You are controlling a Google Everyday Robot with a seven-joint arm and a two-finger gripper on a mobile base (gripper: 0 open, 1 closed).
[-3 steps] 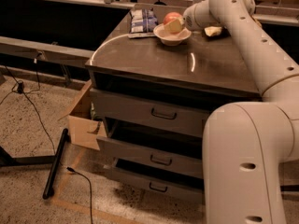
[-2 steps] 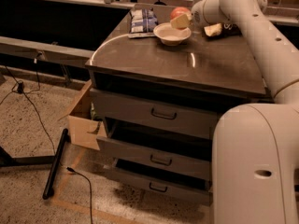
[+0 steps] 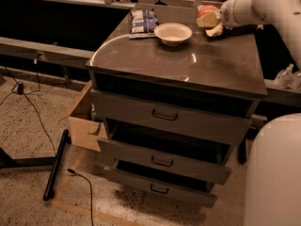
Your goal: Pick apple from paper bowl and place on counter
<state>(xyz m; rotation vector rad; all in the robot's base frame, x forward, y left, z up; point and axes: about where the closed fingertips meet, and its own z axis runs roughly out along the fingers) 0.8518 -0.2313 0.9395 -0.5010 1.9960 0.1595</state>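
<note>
The apple, now held above the counter, will go onto the dark counter [image 3: 202,46] just beside the white paper bowl, toward my arm, when my gripper lets go of it.
The white paper bowl [image 3: 173,33] stands empty on the dark glossy counter [image 3: 188,62], toward its back. The red-orange apple [image 3: 207,12] is held in my gripper [image 3: 210,19], to the right of the bowl and above the counter's back right part. The gripper's pale fingers [image 3: 209,19] are closed around the apple. My white arm [image 3: 263,4] reaches in from the upper right.
A blue and white snack bag [image 3: 143,21] lies at the counter's back left, next to the bowl. Three handled drawers [image 3: 165,116] stand partly pulled out below. A cardboard box [image 3: 83,121] sits at the cabinet's left. Cables run across the floor [image 3: 28,107]. Small bottles [image 3: 289,76] stand at right.
The gripper has lifted the apple out of the bowl and carried it to the right. The bowl is now empty.
</note>
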